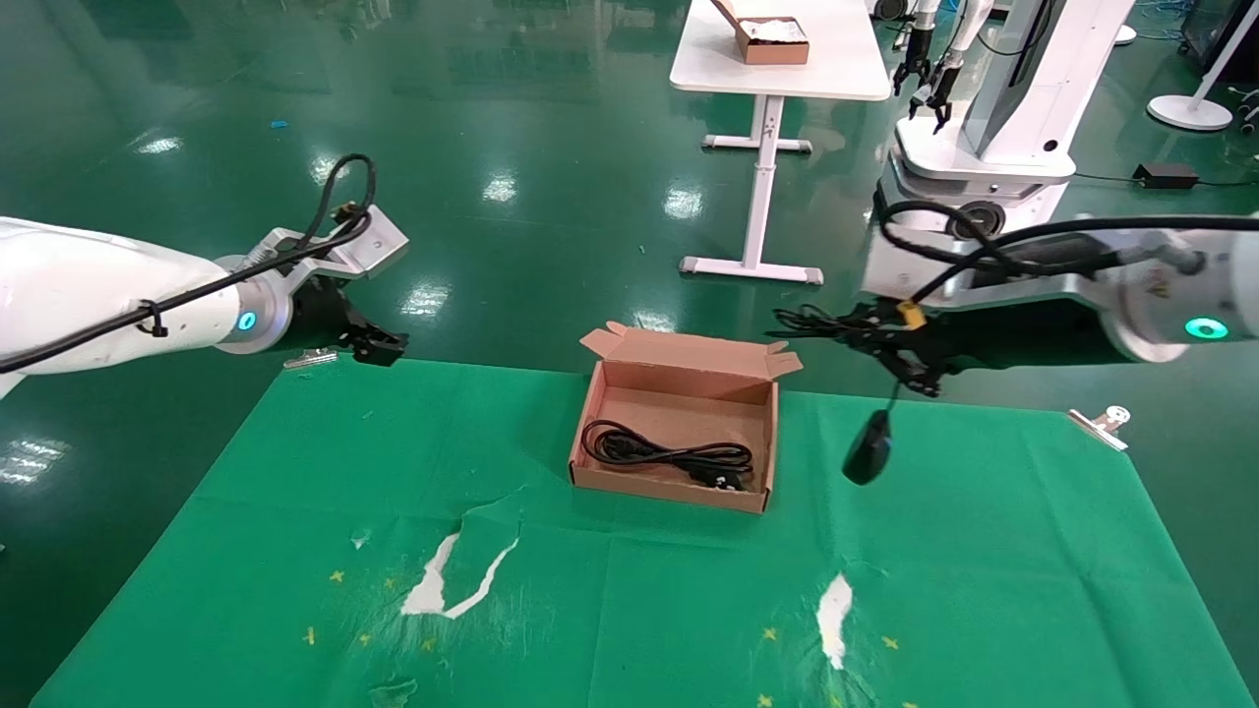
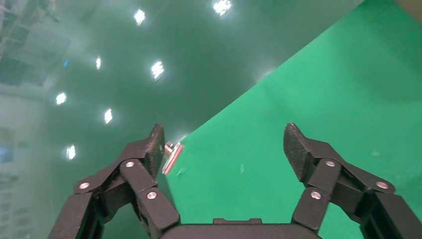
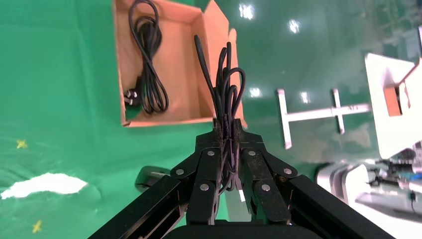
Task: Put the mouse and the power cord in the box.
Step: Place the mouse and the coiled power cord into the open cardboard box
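Note:
Next, my right gripper lets go of the mouse in the box (image 1: pixel 715 433) (image 3: pixel 177 89), just behind the plug end of the coiled power cord.
The box (image 1: pixel 669 489) stands open in the middle of the green cloth, flaps up. Inside it lies the coiled power cord (image 1: pixel 669 454), plug toward the front; the right wrist view shows the box (image 3: pixel 164 121) and power cord (image 3: pixel 149 64) too. To the right of the box and above the cloth, my right gripper (image 1: pixel 878 334) (image 3: pixel 228 127) is shut on the bundled thin cable (image 3: pixel 226 79) of the mouse. The mouse (image 1: pixel 868 448) hangs below it by that cable; part of the mouse (image 3: pixel 149 177) shows behind the fingers. My left gripper (image 1: pixel 379 344) (image 2: pixel 224 142) is open and holds nothing, over the cloth's far left corner.
Metal clips (image 1: pixel 1102 425) (image 1: pixel 313 359) (image 2: pixel 171 157) pin the cloth's far corners. Torn white patches (image 1: pixel 452 575) (image 1: pixel 834 605) mark the near cloth. Beyond it, a white table (image 1: pixel 777 74) carries a smaller brown box (image 1: pixel 772 41), and another robot (image 1: pixel 1003 108) stands at the back right.

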Motion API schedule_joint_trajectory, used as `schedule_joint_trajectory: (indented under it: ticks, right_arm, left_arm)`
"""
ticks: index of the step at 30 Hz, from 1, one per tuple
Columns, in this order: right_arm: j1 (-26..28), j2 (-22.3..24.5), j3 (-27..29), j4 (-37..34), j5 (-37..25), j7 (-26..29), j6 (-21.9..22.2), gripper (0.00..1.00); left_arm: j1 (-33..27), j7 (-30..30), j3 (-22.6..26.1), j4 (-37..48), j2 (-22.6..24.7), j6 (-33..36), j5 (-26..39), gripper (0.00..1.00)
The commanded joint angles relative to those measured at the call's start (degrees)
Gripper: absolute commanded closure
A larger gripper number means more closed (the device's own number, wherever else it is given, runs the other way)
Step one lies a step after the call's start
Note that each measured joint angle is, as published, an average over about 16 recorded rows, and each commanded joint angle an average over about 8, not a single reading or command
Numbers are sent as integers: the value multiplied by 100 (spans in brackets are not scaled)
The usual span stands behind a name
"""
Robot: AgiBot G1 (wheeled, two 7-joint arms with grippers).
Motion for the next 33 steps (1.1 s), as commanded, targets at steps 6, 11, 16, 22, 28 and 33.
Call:
schedule_joint_trajectory:
  ticks: [6,11,16,22,28,33]
  right_arm:
    - [135,-607,-100,-801,204,-771,141,100]
    - [273,-1345,-203,-1836,366,-1696,373,100]
    - [435,-2143,-291,-3106,467,-2622,679,100]
    - [454,-2637,-461,-3912,714,-3440,1373,100]
    - [404,-2682,-819,-3810,1281,-3618,2135,100]
    - [413,-2678,-1206,-3710,1798,-3560,2332,100]
  left_arm:
    - [10,-52,0,-122,-92,35,12,0]
    - [15,-104,9,-171,-109,43,44,0]
    - [19,-148,16,-212,-123,49,72,0]
    - [23,-191,24,-252,-137,55,99,0]
    - [26,-226,30,-283,-148,60,121,0]
    - [28,-250,35,-304,-155,63,135,0]
